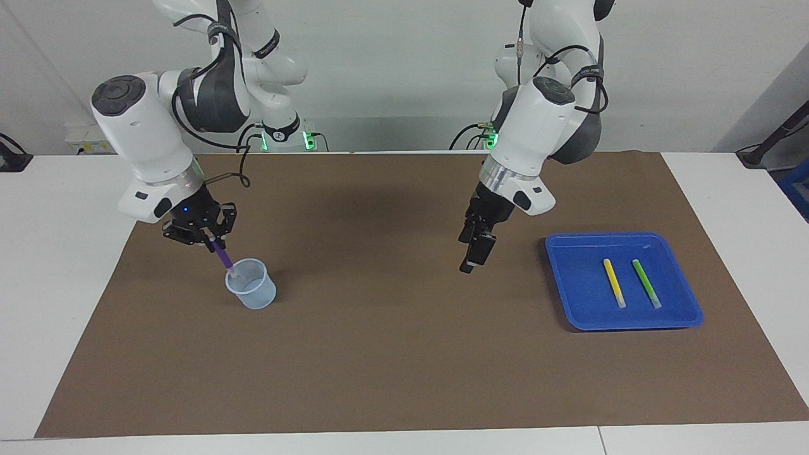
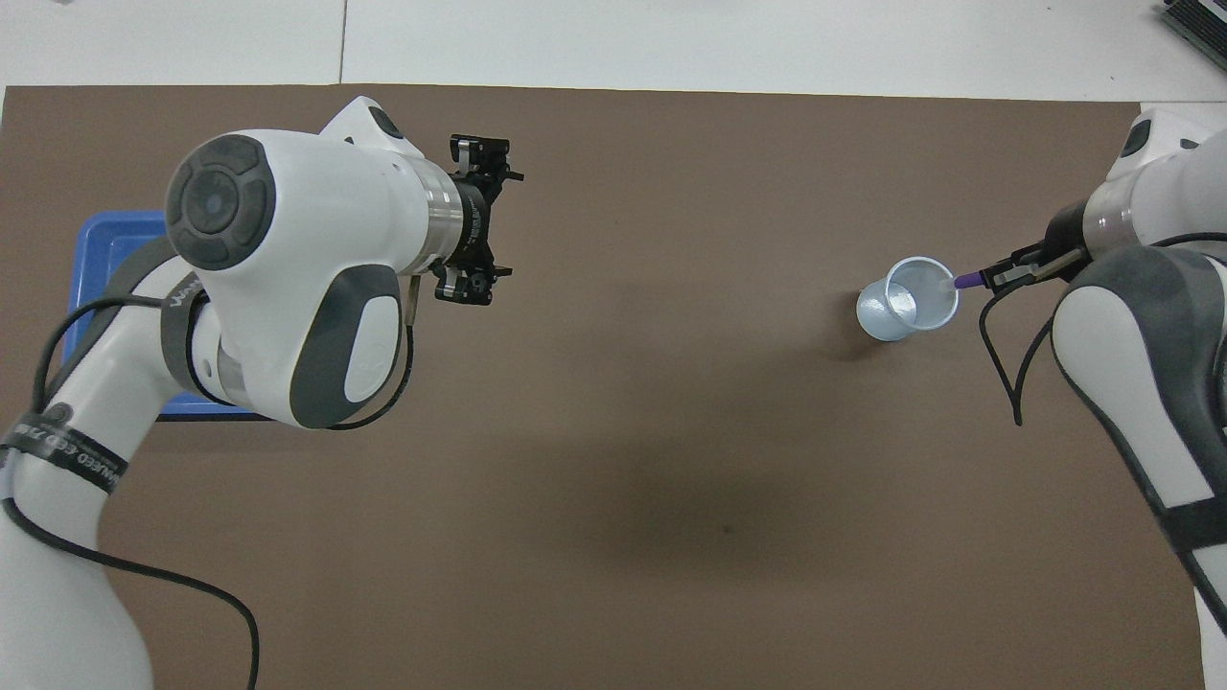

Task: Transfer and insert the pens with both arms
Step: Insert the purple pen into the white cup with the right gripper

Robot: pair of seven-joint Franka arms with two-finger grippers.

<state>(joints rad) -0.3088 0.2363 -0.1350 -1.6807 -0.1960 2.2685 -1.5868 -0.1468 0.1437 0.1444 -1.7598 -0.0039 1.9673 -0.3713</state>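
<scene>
My right gripper will let go of the purple pen inside the clear plastic cup (image 2: 929,309), and it will lean on the cup's rim.
My right gripper (image 1: 205,237) is shut on the purple pen (image 1: 221,255), which slants down with its whitish end at the rim of the clear plastic cup (image 1: 251,285). The overhead view shows the pen (image 2: 966,281), the cup (image 2: 908,299) and the right gripper (image 2: 1007,275) as well. My left gripper (image 1: 473,259) is open and empty above the mat, between the cup and the blue tray (image 1: 565,284); it also shows in the overhead view (image 2: 494,225). The yellow pen (image 1: 614,283) and the green pen (image 1: 646,283) lie side by side in the tray.
A brown mat (image 1: 404,354) covers most of the white table. In the overhead view the left arm hides most of the tray (image 2: 110,254) and both pens in it.
</scene>
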